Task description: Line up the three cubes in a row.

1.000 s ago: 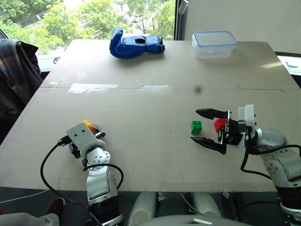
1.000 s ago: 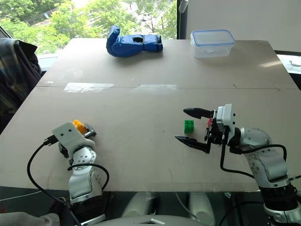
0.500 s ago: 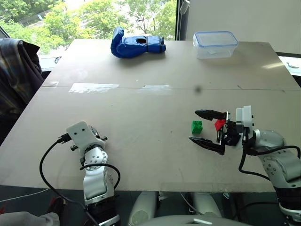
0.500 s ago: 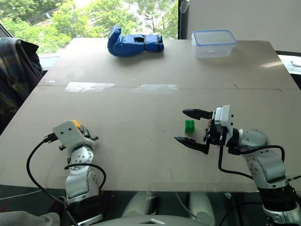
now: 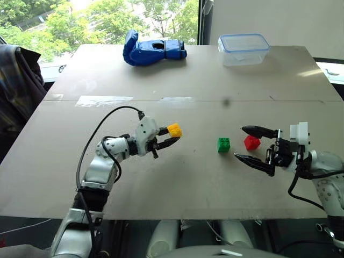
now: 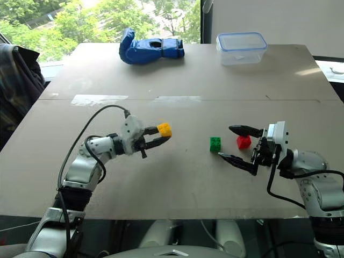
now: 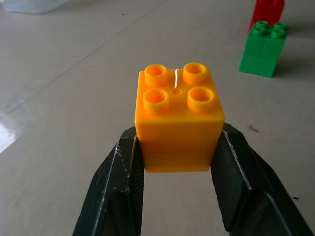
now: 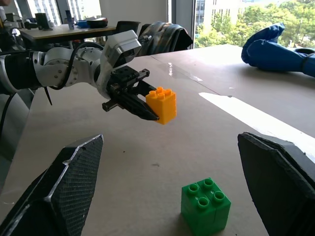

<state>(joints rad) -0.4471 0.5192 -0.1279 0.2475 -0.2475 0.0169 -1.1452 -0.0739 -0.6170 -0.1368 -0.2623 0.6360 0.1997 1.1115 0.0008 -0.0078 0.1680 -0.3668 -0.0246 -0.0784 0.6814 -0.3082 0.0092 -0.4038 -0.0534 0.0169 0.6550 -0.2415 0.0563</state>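
The yellow cube, now held just above the table, will go down from my left gripper on the table (image 5: pixel 195 145) (image 7: pixel 255 111) beside the green cube, opposite the red cube.
My left gripper (image 5: pixel 171 136) is shut on the yellow cube (image 5: pixel 174 130), holding it studs-up just above the table, left of the other two. The black fingers (image 7: pixel 123 182) clamp the yellow cube (image 7: pixel 178 118) by its sides. The green cube (image 5: pixel 224 144) sits on the table near the middle right, and the red cube (image 5: pixel 251 142) stands just to its right, a small gap between them. My right gripper (image 5: pixel 249 144) is open, pointing left, its fingers either side of the red cube without touching it. The green cube (image 8: pixel 205 205) lies ahead of it.
A blue glove (image 5: pixel 151 49) lies at the table's far edge, and a clear plastic box (image 5: pixel 244 49) stands at the far right. A strip of clear tape (image 5: pixel 105 100) crosses the table. A jacket (image 5: pixel 15 80) hangs at the left.
My left arm lifted the yellow cube from the near left of the table and swung it right, toward the green cube. My right gripper drew back to the right, still open.
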